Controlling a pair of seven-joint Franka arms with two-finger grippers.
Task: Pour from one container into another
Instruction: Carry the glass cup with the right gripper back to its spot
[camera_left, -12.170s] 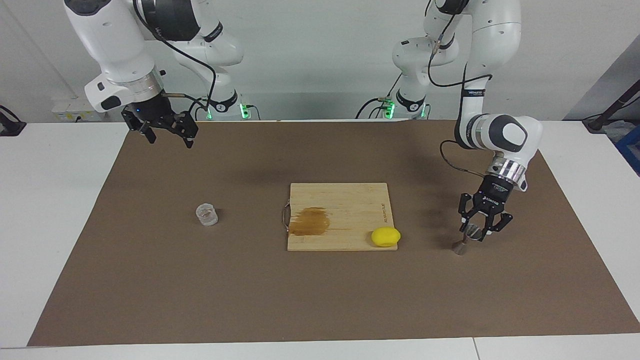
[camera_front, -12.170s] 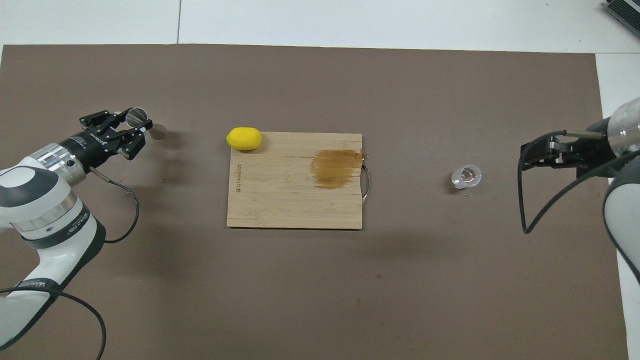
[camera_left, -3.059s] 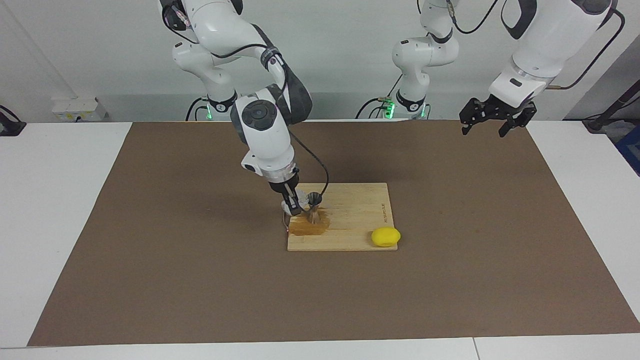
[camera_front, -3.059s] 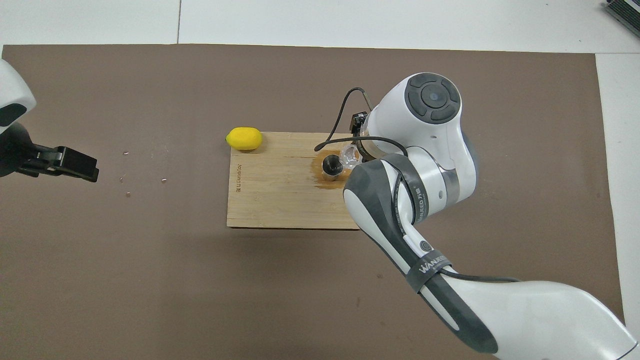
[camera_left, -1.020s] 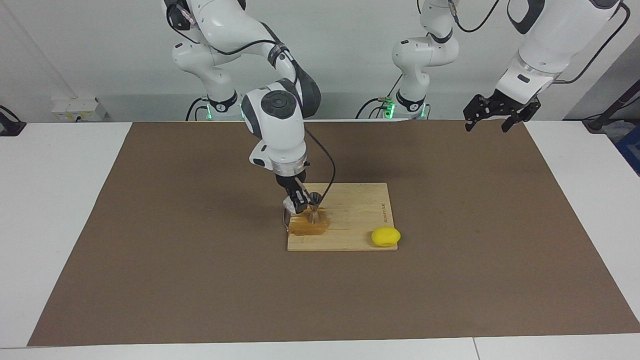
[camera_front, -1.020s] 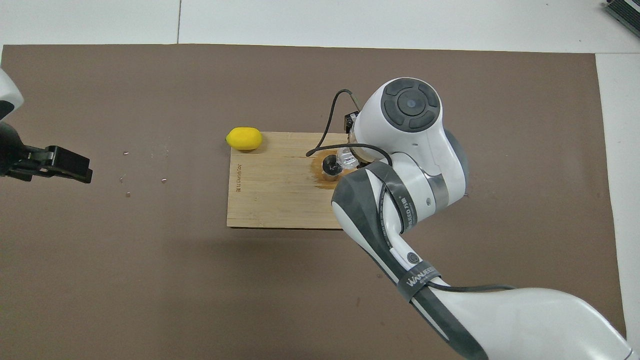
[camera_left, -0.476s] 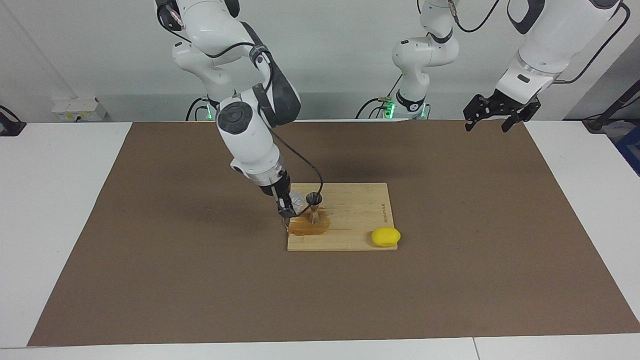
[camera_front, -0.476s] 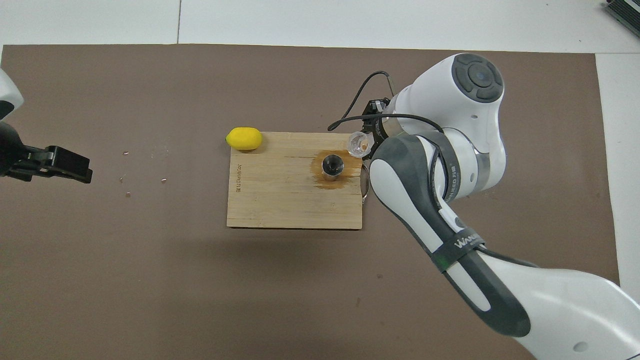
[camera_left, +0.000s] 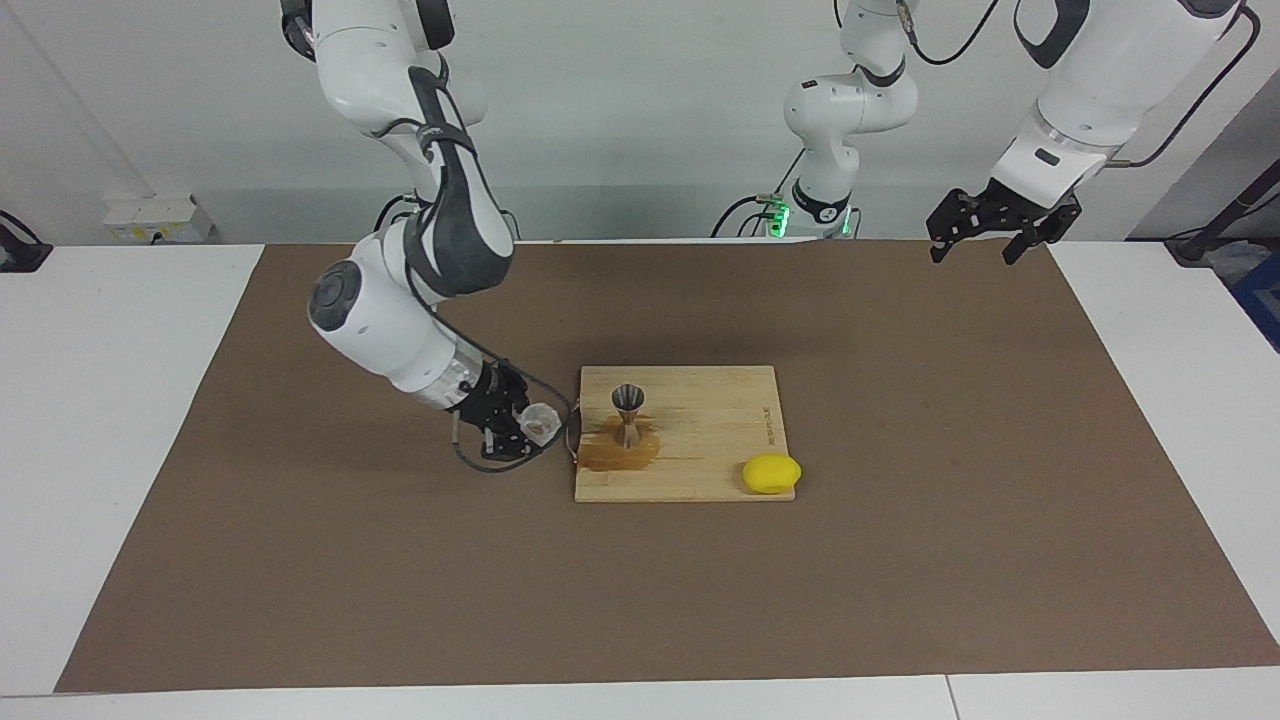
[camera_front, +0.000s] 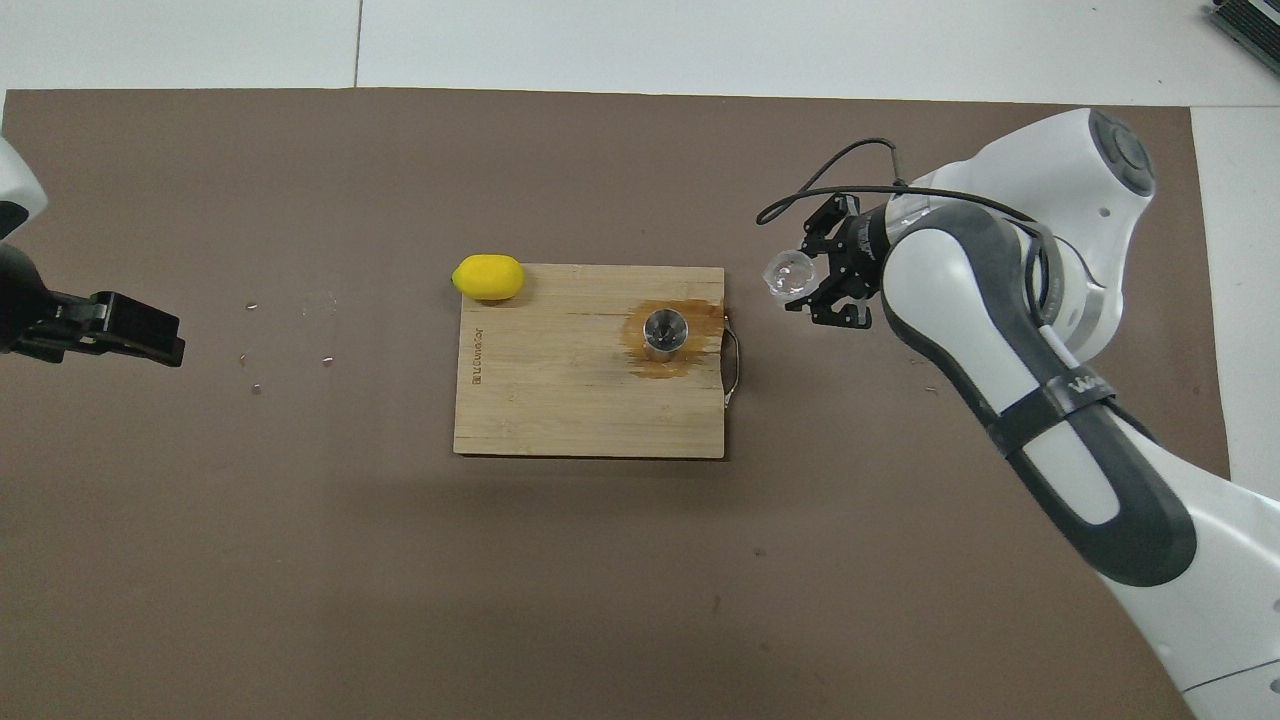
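The robot's right gripper needs to release the small clear glass cup on the brown mat, well out from the board's metal handle (camera_front: 944, 374).
The metal jigger (camera_left: 628, 405) (camera_front: 664, 330) stands upright on a brown wet stain on the wooden cutting board (camera_left: 720, 430) (camera_front: 560, 400), near its handle end. My right gripper (camera_left: 528, 425) (camera_front: 815, 278) is shut on the small clear glass cup (camera_left: 541, 420) (camera_front: 787, 275). It holds the cup low over the brown mat, just off the board's handle, toward the right arm's end of the table. The cup is apart from the jigger. My left gripper (camera_left: 972, 250) (camera_front: 135, 330) waits raised and open over the mat's edge at the left arm's end, with nothing in it.
A yellow lemon (camera_left: 771, 473) (camera_front: 488, 277) lies at the board's corner farthest from the robots, toward the left arm's end. The board's metal handle (camera_left: 572, 440) (camera_front: 734, 360) faces the right gripper. A brown mat (camera_left: 300, 560) covers the table.
My right gripper has swung the glass cup away from the jigger and off the board, toward the right arm's end. The jigger stays upright. The left arm has not moved since it drew back.
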